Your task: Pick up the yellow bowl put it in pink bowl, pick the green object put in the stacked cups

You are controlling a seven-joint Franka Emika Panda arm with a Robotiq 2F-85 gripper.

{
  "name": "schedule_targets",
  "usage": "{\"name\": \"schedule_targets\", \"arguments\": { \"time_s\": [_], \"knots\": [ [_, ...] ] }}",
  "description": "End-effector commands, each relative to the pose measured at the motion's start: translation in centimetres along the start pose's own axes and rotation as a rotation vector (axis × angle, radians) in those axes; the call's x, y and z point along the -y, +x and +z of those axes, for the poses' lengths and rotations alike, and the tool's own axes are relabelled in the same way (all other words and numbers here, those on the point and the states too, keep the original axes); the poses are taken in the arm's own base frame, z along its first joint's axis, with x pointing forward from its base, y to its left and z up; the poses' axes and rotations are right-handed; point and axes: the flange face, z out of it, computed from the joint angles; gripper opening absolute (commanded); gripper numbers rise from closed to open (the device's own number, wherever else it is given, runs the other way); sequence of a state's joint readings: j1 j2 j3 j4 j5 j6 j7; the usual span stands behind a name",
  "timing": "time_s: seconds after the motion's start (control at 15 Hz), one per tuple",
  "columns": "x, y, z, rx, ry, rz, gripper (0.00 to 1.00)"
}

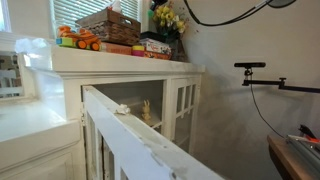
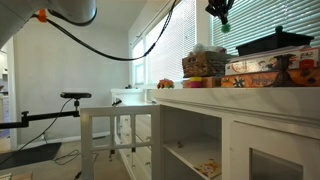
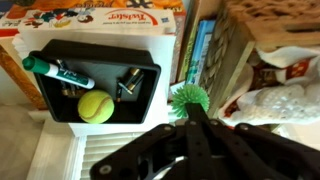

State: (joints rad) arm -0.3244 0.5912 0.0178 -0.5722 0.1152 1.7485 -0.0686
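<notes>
I need to open my gripper to let the green spiky ball, now high above the white cabinet top, go in the stacked cups (image 1: 138, 49) that are near the front edge of the cabinet top.
In the wrist view my gripper (image 3: 190, 110) is shut on a green spiky ball (image 3: 186, 97), which sticks out past the fingertips. I hold it above the gap between a black tray (image 3: 45, 50) and upright books (image 3: 197, 50). In an exterior view the gripper (image 2: 220, 12) hangs high above the white cabinet top (image 2: 240, 93). The yellow bowl and pink bowl show stacked beside the game boxes in both exterior views.
The black tray holds a green-capped marker (image 3: 58, 72), a yellow tennis ball (image 3: 96, 106) and batteries (image 3: 128, 85). A wicker basket (image 2: 205, 62) and game boxes (image 2: 270, 68) crowd the cabinet top. A basket (image 1: 108, 25) and yellow flowers (image 1: 168, 18) also stand there.
</notes>
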Motion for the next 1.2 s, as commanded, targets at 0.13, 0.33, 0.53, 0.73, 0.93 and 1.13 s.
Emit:
{"name": "schedule_targets", "arguments": {
  "time_s": [0.13,0.33,0.53,0.73,0.93,1.13],
  "knots": [
    [2.2,-2.5,-0.9,0.188,0.070,-0.108,0.00],
    [3.1,-3.2,0.1,0.248,0.081,-0.145,0.00],
    [4.1,-3.7,2.0,0.292,0.102,-0.169,0.00],
    [5.4,-4.2,4.5,0.334,0.122,-0.177,0.00],
    [6.5,-5.0,6.8,0.377,0.130,-0.185,0.00],
    [7.5,-5.6,8.8,0.396,0.137,-0.197,0.00]
  ]
}}
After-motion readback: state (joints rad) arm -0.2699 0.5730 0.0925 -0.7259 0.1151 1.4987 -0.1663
